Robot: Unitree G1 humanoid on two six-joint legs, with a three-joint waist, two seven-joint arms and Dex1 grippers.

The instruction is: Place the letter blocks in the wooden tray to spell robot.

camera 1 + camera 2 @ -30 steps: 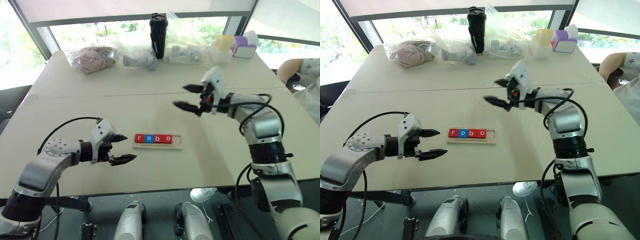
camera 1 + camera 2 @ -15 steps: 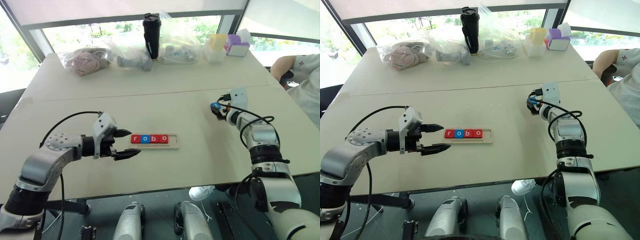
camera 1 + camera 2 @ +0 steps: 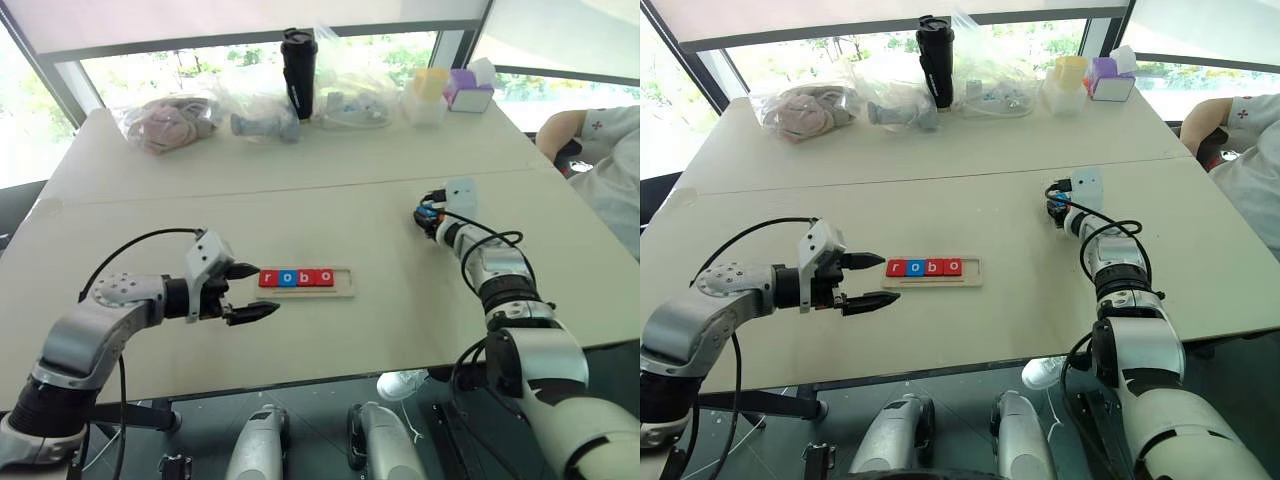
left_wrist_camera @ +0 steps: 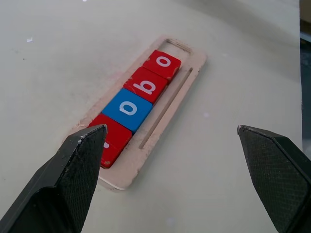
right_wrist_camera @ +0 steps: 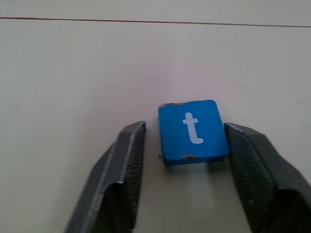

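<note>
Next, I set the blue t block on the table (image 3: 421, 281) beyond the wooden tray's bare end with my right gripper. The blue t block now lies flat on the table.
The wooden tray (image 3: 346, 288) lies mid-table with several letter blocks (image 3: 296, 278) in it, reading r, o, b, o; its right end slot is bare. My left gripper (image 3: 263, 291) hovers open just left of the tray, and the left wrist view shows the tray (image 4: 187, 87) between its spread fingers (image 4: 80, 160). A blue t block (image 5: 193, 131) lies flat on the table to the right. My right gripper (image 3: 425, 215) is low on the table there, its fingers (image 5: 129, 160) closed in on the block's two sides.
Along the table's far edge stand a black tumbler (image 3: 296, 60), plastic bags (image 3: 165, 118), and yellow (image 3: 430, 85) and purple boxes (image 3: 470, 92). A person's arm (image 3: 590, 130) rests at the right edge. A seam (image 3: 250, 190) crosses the table behind the tray.
My right gripper came down from a raised, open pose to the table on the right and closed around the blue t block. The left arm kept still; the camera shifted slightly.
</note>
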